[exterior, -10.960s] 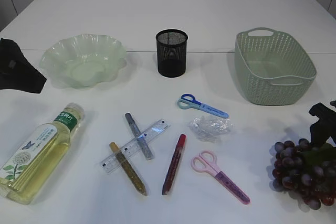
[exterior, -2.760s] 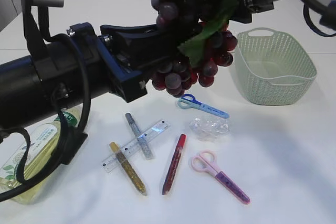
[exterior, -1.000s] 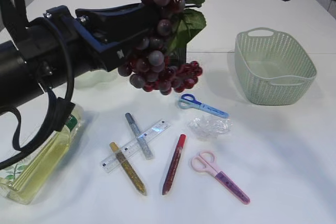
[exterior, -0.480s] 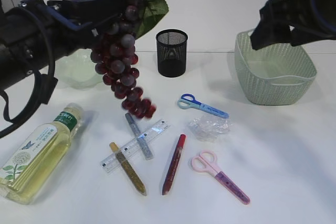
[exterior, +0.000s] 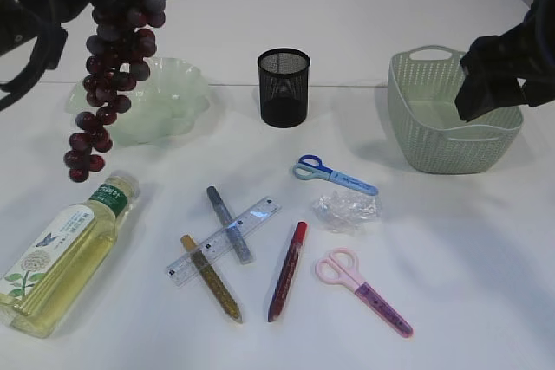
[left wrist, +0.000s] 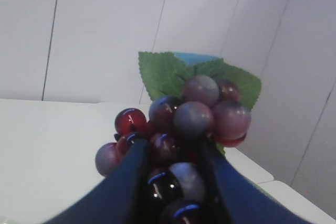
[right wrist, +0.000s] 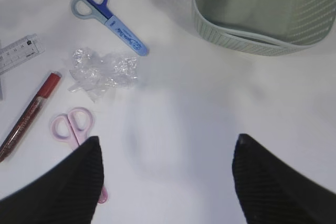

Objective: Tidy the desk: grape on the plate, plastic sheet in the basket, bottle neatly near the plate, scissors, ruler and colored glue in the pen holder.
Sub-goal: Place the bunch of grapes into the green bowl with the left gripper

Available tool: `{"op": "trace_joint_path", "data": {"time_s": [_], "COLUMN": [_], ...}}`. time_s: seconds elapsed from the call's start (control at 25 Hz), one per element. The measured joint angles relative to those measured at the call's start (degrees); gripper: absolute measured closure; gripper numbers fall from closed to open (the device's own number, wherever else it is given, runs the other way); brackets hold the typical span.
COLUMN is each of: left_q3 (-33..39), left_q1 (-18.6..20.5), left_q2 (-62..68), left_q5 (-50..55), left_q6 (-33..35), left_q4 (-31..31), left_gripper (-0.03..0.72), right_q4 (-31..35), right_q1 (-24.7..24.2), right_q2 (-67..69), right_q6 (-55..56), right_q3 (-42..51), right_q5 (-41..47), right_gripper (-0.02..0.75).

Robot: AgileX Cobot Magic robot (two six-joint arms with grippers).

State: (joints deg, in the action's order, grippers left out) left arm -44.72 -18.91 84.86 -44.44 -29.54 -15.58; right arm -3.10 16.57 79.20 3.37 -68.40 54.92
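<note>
The grape bunch will come to rest in the middle of the pale green plate (exterior: pixel 142 100), where I should open my left gripper and let go of it.
My left gripper (left wrist: pixel 173 156) is shut on the grape bunch (exterior: pixel 113 67), which hangs from the top left over the near edge of the pale green plate (exterior: pixel 178 93); the grapes fill the left wrist view (left wrist: pixel 194 114). My right gripper (right wrist: pixel 167 156) is open and empty, high above the table by the basket (exterior: pixel 455 110). The plastic sheet (exterior: pixel 347 210), blue scissors (exterior: pixel 334 175), pink scissors (exterior: pixel 360 288), ruler (exterior: pixel 260 217), red glue (exterior: pixel 289 268), gold glue (exterior: pixel 211 279) and silver glue (exterior: pixel 228 223) lie mid-table. The bottle (exterior: pixel 61 253) lies at the front left.
The black mesh pen holder (exterior: pixel 284 86) stands at the back centre. The right wrist view shows the basket (right wrist: pixel 252 9), plastic sheet (right wrist: pixel 102 72), blue scissors (right wrist: pixel 110 19), pink scissors (right wrist: pixel 73 127) and red glue (right wrist: pixel 31 114).
My left gripper has carried the grape bunch left and up, from mid-table to over the plate's edge. My right arm has drawn back to the right near the basket.
</note>
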Motion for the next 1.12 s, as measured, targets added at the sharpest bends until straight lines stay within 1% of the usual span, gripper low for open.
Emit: {"op": "trace_joint_path", "data": {"time_s": [0.24, 0.32, 0.48, 0.76, 1.12], "left_q3": [-6.18, -9.09, -14.81, -23.26, -30.15], "left_q1": [4.35, 5.86, 7.68, 9.56, 10.85], "left_q2": [3.17, 4.43, 7.49, 15.0, 25.13], "left_q5": [2.22, 3.34, 3.69, 6.1, 6.22], "left_q6": [0.0, 0.0, 0.0, 0.77, 1.13], "left_q4": [0.0, 0.0, 0.0, 0.09, 0.09], "left_gripper": [0.475, 0.475, 0.476, 0.476, 0.476], "right_q4": [-0.24, -0.95, -3.33, -4.06, -4.06], "right_q1": [0.0, 0.0, 0.0, 0.0, 0.0], "right_q2": [0.0, 0.0, 0.0, 0.0, 0.0], "right_q6": [0.0, 0.0, 0.0, 0.0, 0.0], "right_q3": [-0.09, -0.09, -0.09, 0.01, 0.01], "right_q5": [0.97, 1.08, 1.62, 3.96, 3.96], "right_gripper": [0.145, 0.146, 0.146, 0.149, 0.153]}}
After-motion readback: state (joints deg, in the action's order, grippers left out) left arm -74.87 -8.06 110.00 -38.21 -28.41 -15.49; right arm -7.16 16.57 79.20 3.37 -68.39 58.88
